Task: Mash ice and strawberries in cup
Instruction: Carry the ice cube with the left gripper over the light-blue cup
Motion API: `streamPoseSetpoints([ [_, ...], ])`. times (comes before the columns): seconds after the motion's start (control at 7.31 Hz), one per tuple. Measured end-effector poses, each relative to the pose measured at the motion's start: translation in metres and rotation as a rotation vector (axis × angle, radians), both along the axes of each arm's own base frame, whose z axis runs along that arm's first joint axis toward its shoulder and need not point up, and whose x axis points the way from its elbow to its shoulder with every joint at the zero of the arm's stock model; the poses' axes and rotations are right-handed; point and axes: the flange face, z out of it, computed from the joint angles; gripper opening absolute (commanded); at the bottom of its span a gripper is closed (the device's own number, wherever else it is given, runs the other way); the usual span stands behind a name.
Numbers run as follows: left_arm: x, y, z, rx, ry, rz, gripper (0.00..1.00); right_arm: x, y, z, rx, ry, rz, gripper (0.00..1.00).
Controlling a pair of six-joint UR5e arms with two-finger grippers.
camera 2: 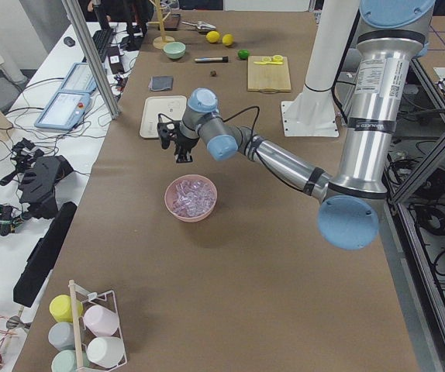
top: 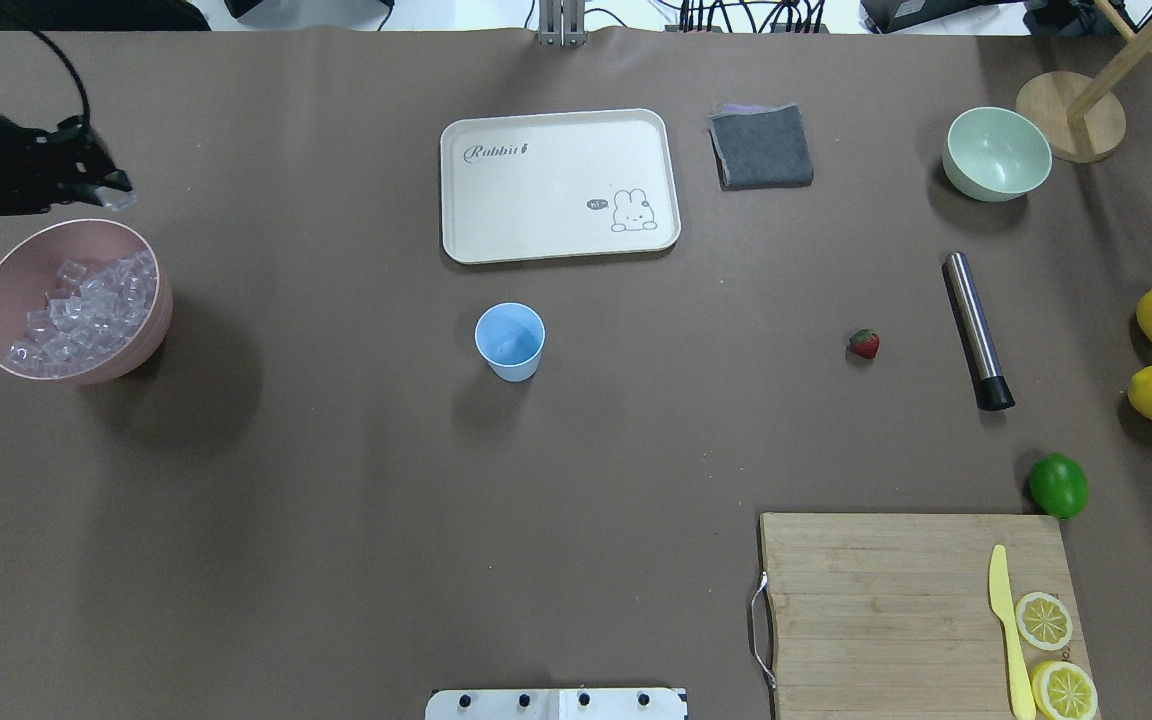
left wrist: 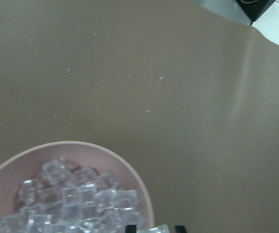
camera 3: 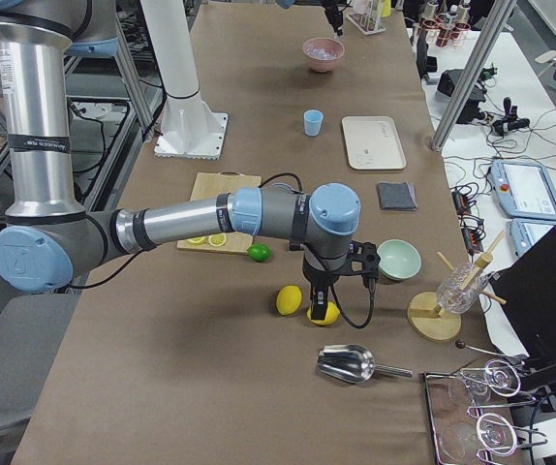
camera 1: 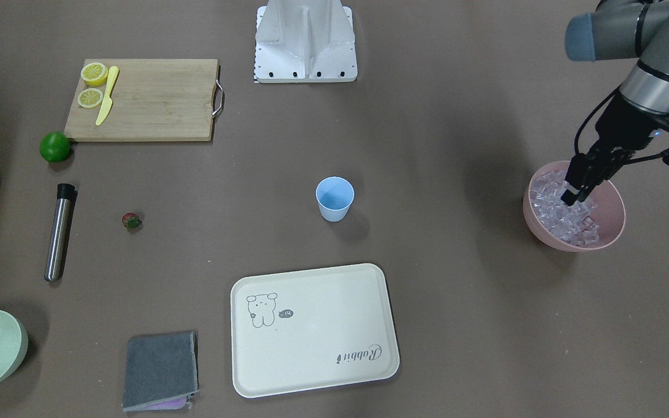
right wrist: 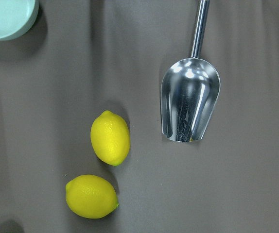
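Note:
The ice cube, now just above the pink bowl's far rim, will be let go by my left gripper inside the empty light-blue cup [camera 1: 335, 194] that stands in the middle of the table near the cream tray.
The light-blue cup [top: 509, 340] stands empty mid-table, with the strawberry [top: 864, 343] lying far to its right. A pink bowl [top: 6, 260] at the left edge holds many ice cubes [top: 86, 310]. My left gripper [top: 116, 195] hangs just above the bowl's far rim, shut on one clear ice cube [left wrist: 155, 229] that shows between its fingertips in the left wrist view. My right gripper [camera 3: 319, 300] hovers over two lemons [right wrist: 110, 137] at the far right end. Its fingers do not show in its wrist view, so I cannot tell whether it is open or shut.
A cream tray [top: 496, 200] lies beyond the cup. A steel muddler [top: 974, 328], a lime [top: 1058, 485], a pale green bowl [top: 996, 152], a grey cloth [top: 762, 147] and a cutting board [top: 876, 600] with lemon slices and a knife occupy the right side. A metal scoop [right wrist: 190, 104] lies near the lemons.

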Motion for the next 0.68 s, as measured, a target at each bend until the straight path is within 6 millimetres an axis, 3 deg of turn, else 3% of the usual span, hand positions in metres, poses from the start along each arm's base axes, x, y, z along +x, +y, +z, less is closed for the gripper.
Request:
streamPoseSetpoints([
  [0.27,0.098,0.017,-0.086,-0.012,0.126,0.012,0.0,0.0,-0.001,-0.001,0.002,0.002,0.0,1.0],
  [0.55,0.189,0.055,-0.122,0.013,0.144,0.029,0.0,0.001,-0.002,-0.002,0.004,0.012,-0.001,1.0],
  [0.68,0.216,0.065,-0.126,0.022,0.134,0.032,0.0,0.001,-0.001,-0.002,0.006,0.015,-0.001,1.0],
])
